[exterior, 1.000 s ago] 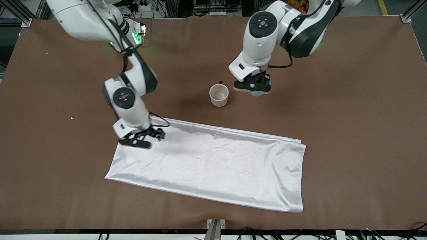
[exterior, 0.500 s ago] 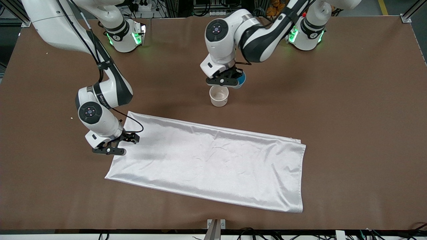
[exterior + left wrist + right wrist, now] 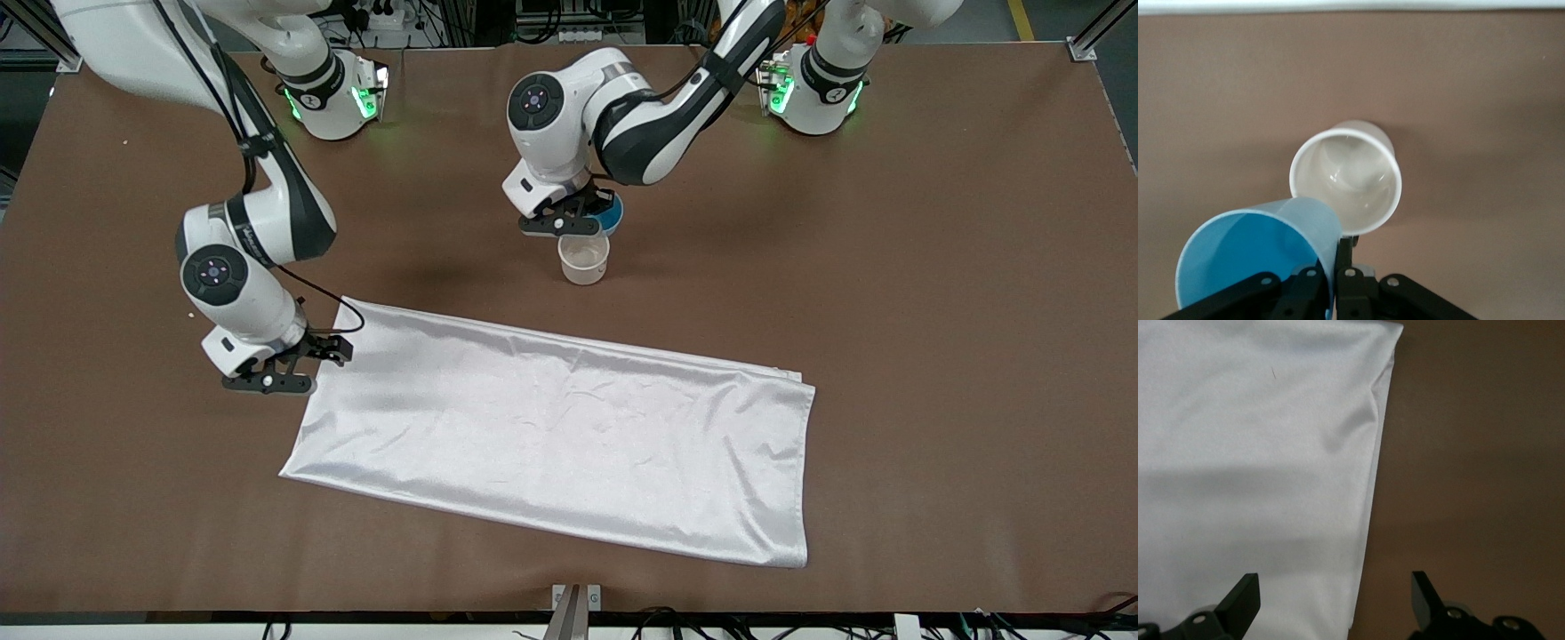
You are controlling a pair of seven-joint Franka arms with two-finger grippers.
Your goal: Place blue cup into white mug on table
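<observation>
My left gripper is to let go of the blue cup inside the opening of the white mug [image 3: 584, 254] [image 3: 1347, 179], beyond the edge of the cloth.
The white mug [image 3: 584, 259] stands upright and empty on the brown table [image 3: 933, 267], near the middle. It also shows in the left wrist view [image 3: 1346, 181]. My left gripper [image 3: 569, 220] is shut on the wall of the blue cup [image 3: 608, 215] and holds it in the air just over the mug's rim. In the left wrist view the blue cup [image 3: 1251, 257] is tilted, its mouth open toward the camera, its rim beside the mug's rim. My left gripper [image 3: 1335, 280] pinches the cup wall. My right gripper [image 3: 283, 373] is open and empty, low over the cloth's edge.
A shiny white cloth [image 3: 569, 436] lies flat on the table, nearer to the front camera than the mug. In the right wrist view its edge [image 3: 1371, 493] runs between my right gripper's open fingers [image 3: 1245, 597].
My left gripper has carried the blue cup from beside the mug to over its rim. My right gripper has moved to the cloth's edge, toward the right arm's end of the table.
</observation>
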